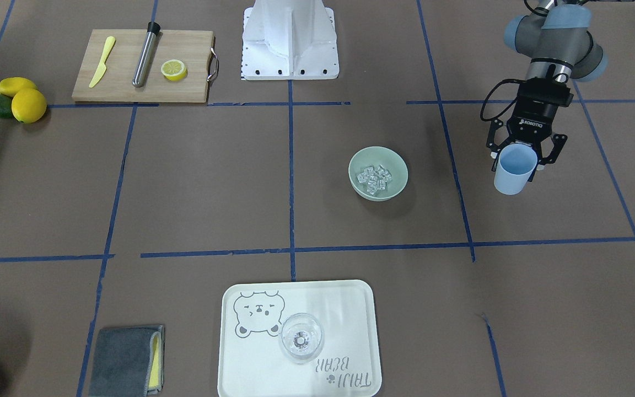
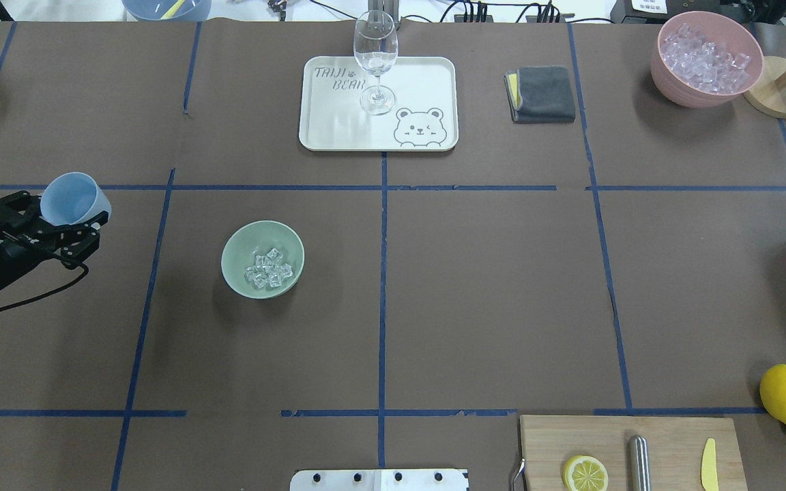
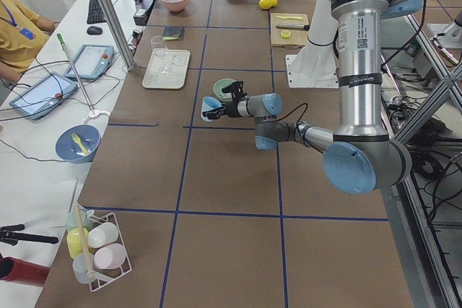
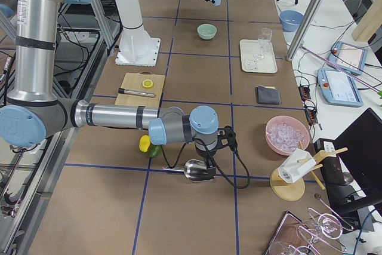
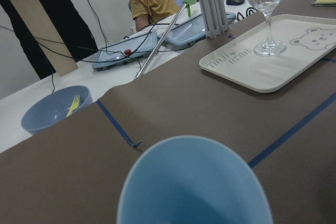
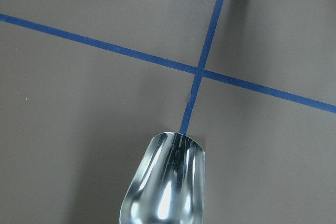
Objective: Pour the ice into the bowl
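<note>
My left gripper needs to release the light blue cup on the bare brown table point(image 1: 547, 188) between the blue tape lines.
The pale sage-green bowl point(image 1: 399, 165) point(image 2: 236, 249) stands on the brown table, left of the centre line in the overhead view. The ice point(image 1: 375, 178) point(image 2: 269, 268), several small clear cubes, lies inside it. My left gripper point(image 1: 517, 160) point(image 2: 76, 218) is shut on the light blue cup point(image 1: 515, 169) point(image 2: 71, 198) point(image 5: 194, 182), held upright in the air well to the bowl's left. What shows of the cup's inside looks empty. My right gripper point(image 4: 210, 147) shows only in the exterior right view, over a metal scoop point(image 4: 199, 171) point(image 6: 167, 182). I cannot tell whether it is open or shut.
A white tray point(image 2: 338, 123) with a wine glass point(image 2: 375, 61) stands at the far middle. A grey cloth point(image 2: 542, 93) and a pink bowl of ice point(image 2: 705, 58) are far right. A cutting board point(image 2: 666, 436) and lemons point(image 2: 785, 394) are near right.
</note>
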Robot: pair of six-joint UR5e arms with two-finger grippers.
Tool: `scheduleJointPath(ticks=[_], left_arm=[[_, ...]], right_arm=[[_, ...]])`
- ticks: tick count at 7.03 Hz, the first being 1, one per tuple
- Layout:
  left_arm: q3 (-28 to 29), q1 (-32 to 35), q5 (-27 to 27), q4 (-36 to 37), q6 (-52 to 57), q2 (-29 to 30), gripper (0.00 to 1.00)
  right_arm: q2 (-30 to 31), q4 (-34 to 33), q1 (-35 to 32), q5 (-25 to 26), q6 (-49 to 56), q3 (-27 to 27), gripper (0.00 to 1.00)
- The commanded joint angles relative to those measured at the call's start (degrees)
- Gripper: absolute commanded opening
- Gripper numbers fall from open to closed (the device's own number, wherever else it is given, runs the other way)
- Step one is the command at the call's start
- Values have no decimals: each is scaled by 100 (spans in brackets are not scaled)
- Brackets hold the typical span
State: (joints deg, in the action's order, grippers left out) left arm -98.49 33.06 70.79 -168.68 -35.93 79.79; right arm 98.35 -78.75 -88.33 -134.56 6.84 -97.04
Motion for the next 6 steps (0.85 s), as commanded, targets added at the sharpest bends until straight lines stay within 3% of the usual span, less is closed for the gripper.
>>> scheduleJointPath(ticks=[1, 3, 6], left_arm=[[240, 51, 66, -25, -1603, -376, 0], [776, 43, 5, -156, -2617, -359, 0], [927, 43, -4, -165, -2893, -359, 0]], right_arm=[[-9, 0, 0, 0, -8, 1, 100], [-9, 0, 0, -8, -113, -17, 100], [-35, 0, 0, 0, -113, -17, 100]])
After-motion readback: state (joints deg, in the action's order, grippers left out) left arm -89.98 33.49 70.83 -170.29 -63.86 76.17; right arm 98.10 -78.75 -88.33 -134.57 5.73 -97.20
